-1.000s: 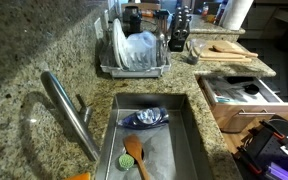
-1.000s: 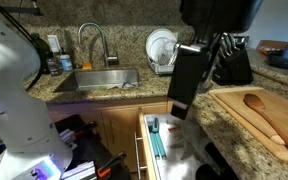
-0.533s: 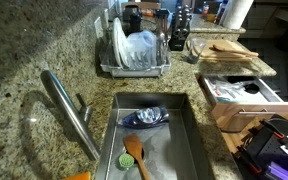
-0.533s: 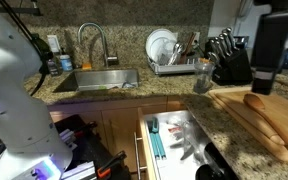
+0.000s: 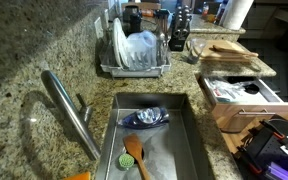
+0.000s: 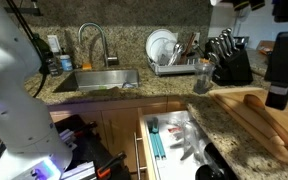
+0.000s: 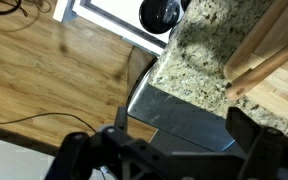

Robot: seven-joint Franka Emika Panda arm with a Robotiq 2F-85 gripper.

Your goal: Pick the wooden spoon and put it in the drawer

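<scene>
I need to next move my gripper to the end of the wooden spoon's handle (image 5: 253,54) (image 7: 243,84), near the edge of the cutting board, and close it there.
The wooden spoon (image 6: 260,114) lies on a wooden cutting board (image 6: 246,128) on the counter; in an exterior view it is a small pale shape (image 5: 225,46) on the board. The drawer (image 6: 176,141) is pulled out below the counter, white inside, with some items in it; it also shows in an exterior view (image 5: 240,96). My gripper (image 6: 277,98) hangs high above the board, nearer the spoon's handle end, not touching it. In the wrist view its fingers (image 7: 184,142) are wide apart and empty, with the board's edge (image 7: 269,62) at the upper right.
The steel sink (image 5: 189,140) holds an orange-tan spoon, a green item (image 5: 135,156) and a blue item (image 5: 146,118). A dish rack (image 5: 134,50) and a knife block (image 6: 229,60) stand at the back. The faucet (image 5: 69,110) rises beside the sink.
My gripper has moved from above the open drawer across to above the cutting board and spoon. Spoon and drawer have not moved.
</scene>
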